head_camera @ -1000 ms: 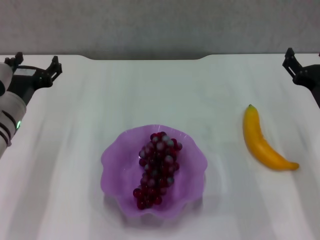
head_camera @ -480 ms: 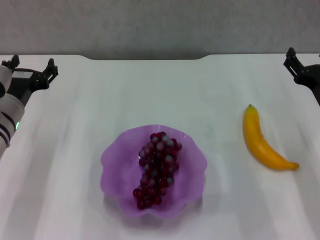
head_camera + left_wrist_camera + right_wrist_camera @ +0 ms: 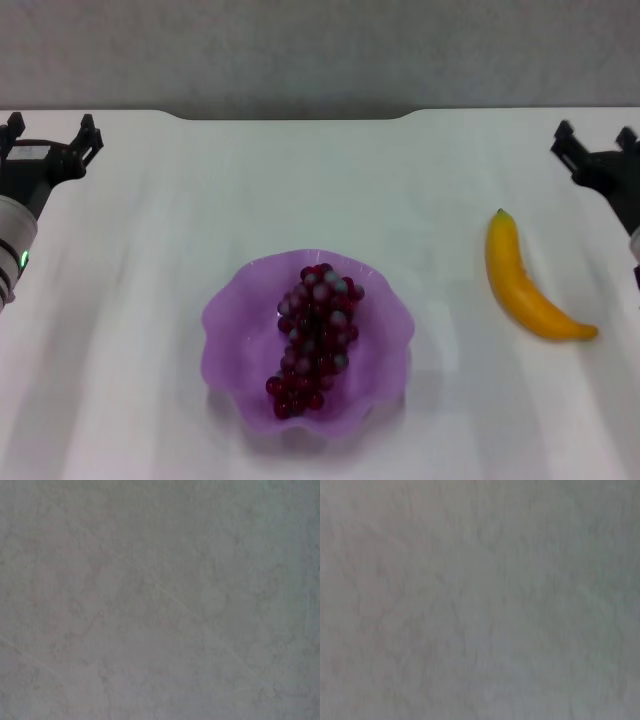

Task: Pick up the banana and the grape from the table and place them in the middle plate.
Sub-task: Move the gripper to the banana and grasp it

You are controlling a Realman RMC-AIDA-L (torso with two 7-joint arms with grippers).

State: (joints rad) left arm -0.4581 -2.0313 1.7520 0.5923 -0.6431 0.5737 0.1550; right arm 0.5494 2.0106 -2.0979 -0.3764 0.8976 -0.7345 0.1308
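Note:
Next, my right gripper grips the yellow banana's curved middle (image 3: 515, 285), green tip beyond the fingers.
In the head view the dark red-purple grape (image 3: 316, 335) bunch lies inside the purple scalloped middle plate (image 3: 232, 322) near the table's front. The yellow banana (image 3: 525, 283) lies on the white table (image 3: 150, 300) to the right of the plate, green tip pointing away. My left gripper (image 3: 50, 137) is open at the far left edge, well away from the plate, and holds nothing. At the far right edge my right gripper (image 3: 595, 143) is open too, just beyond the banana's tip. Both wrist views show only a grey surface.
A grey wall (image 3: 320, 50) runs behind the table's far edge. White tabletop stretches between the plate and both arms.
The left gripper has drifted outward to the left. The right gripper has moved inward to the left, so both its fingers now show. Grape, plate and banana have not moved.

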